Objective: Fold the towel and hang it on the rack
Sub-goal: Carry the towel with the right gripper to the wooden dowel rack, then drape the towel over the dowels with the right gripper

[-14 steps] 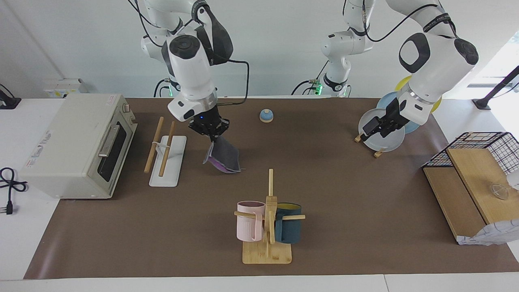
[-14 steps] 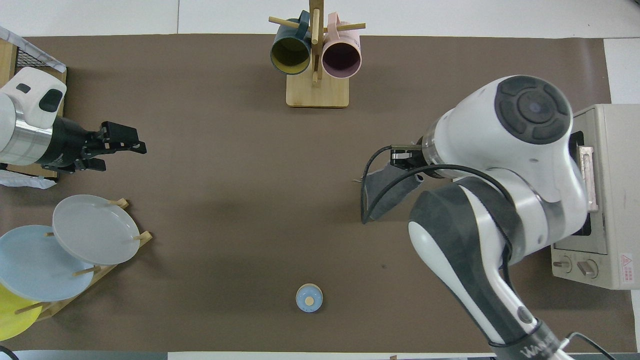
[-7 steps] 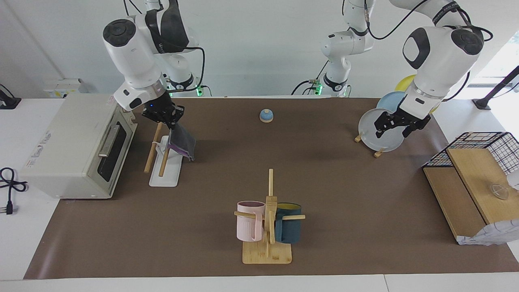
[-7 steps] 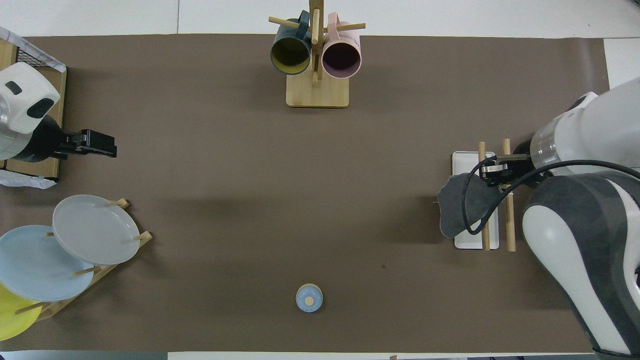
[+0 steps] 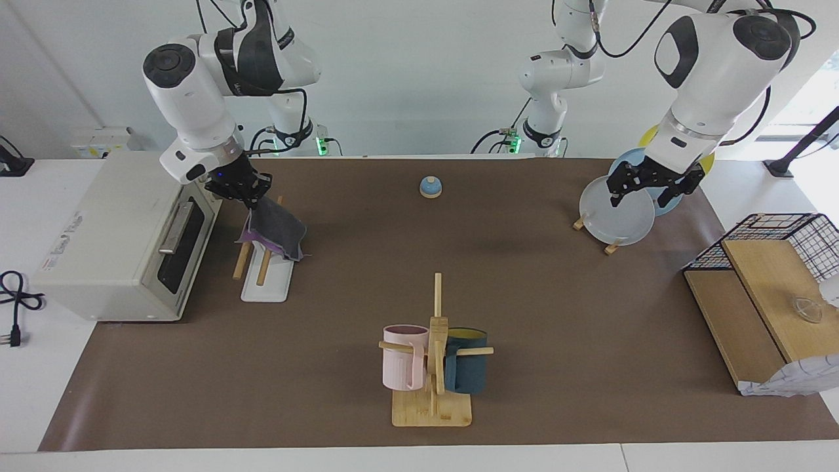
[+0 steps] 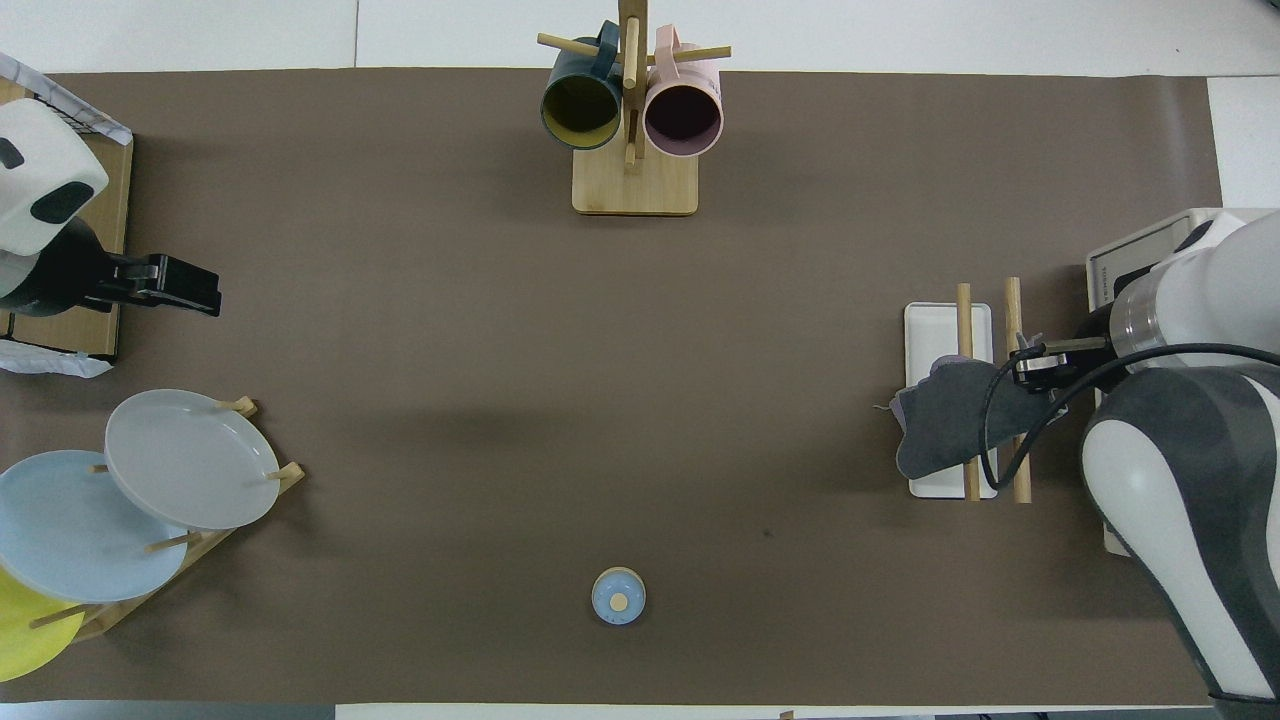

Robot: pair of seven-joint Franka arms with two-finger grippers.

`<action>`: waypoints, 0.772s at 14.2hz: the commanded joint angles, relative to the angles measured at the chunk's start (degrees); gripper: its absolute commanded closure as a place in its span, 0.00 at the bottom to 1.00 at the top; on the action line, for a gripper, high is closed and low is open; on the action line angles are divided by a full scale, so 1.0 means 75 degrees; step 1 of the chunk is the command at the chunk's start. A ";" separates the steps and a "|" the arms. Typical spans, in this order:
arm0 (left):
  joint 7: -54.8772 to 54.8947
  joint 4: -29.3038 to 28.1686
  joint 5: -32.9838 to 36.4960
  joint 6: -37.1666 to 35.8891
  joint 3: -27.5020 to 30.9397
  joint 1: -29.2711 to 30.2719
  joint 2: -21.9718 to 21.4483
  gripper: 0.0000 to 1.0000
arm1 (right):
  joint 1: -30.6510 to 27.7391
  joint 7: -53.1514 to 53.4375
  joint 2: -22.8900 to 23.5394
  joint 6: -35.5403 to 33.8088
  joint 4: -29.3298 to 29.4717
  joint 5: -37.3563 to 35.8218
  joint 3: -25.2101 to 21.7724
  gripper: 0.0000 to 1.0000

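Note:
Next, my right gripper lets the towel's edge go over the wooden rod nearer the toaster oven (image 6: 1027, 410).
My right gripper (image 5: 248, 200) is shut on one edge of the towel (image 5: 276, 228). It holds that edge over the rod nearer the toaster oven. The towel lies grey face up across both wooden rods of the rack (image 5: 265, 278), at the rack's end nearer to the robots. A purple edge shows underneath. In the overhead view the towel (image 6: 940, 432) hangs past the white base (image 6: 935, 320) toward the table's middle, and the right gripper (image 6: 1028, 362) is over the rods. My left gripper (image 5: 655, 187) waits in the air over the mat by the plate stand, and it also shows in the overhead view (image 6: 190, 290).
A toaster oven (image 5: 124, 236) stands beside the rack at the right arm's end. A bamboo mug stand (image 5: 432, 367) with two mugs is farthest from the robots. A plate stand (image 5: 619, 216), a wire basket with wooden boards (image 5: 773, 262) and a small blue bell (image 5: 430, 187) are also on the mat.
My right gripper carried the towel from over the mat's middle to the rack, then laid it across both rods. My left gripper rose and drew back a little.

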 commanded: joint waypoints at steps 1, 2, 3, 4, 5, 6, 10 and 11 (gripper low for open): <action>0.0078 0.0180 0.0121 -0.0392 0.1012 -0.1107 -0.0035 0.00 | -0.0448 -0.0759 -0.0243 0.0177 -0.0278 -0.0318 0.0109 1.00; 0.0078 0.0168 0.0121 -0.0485 0.1038 -0.1110 -0.0083 0.00 | -0.0496 -0.1017 -0.0243 0.0166 -0.0278 -0.0342 0.0109 1.00; 0.0078 0.0156 0.0121 -0.0521 0.1038 -0.1121 -0.0095 0.00 | -0.0508 -0.1147 -0.0243 0.0154 -0.0278 -0.0423 0.0109 1.00; 0.0067 0.0098 0.0121 -0.0521 0.1050 -0.1145 -0.0095 0.00 | -0.0601 -0.1195 -0.0243 0.0131 -0.0278 -0.0435 0.0109 1.00; 0.0055 0.0040 0.0121 -0.0533 0.1061 -0.1191 -0.0153 0.00 | -0.0695 -0.1358 -0.0243 0.0154 -0.0290 -0.0447 0.0109 1.00; 0.0043 0.0004 0.0121 -0.0568 0.1061 -0.1192 -0.0200 0.00 | -0.0788 -0.1591 -0.0243 0.0212 -0.0302 -0.0447 0.0109 1.00; -0.0004 -0.0031 0.0086 -0.0674 0.1061 -0.1204 -0.0224 0.00 | -0.0976 -0.1827 -0.0499 0.0994 -0.0990 -0.0482 0.0109 1.00; -0.0004 -0.0031 0.0074 -0.0650 0.1061 -0.1204 -0.0224 0.00 | -0.0977 -0.1909 -0.0559 0.1241 -0.1202 -0.0494 0.0109 1.00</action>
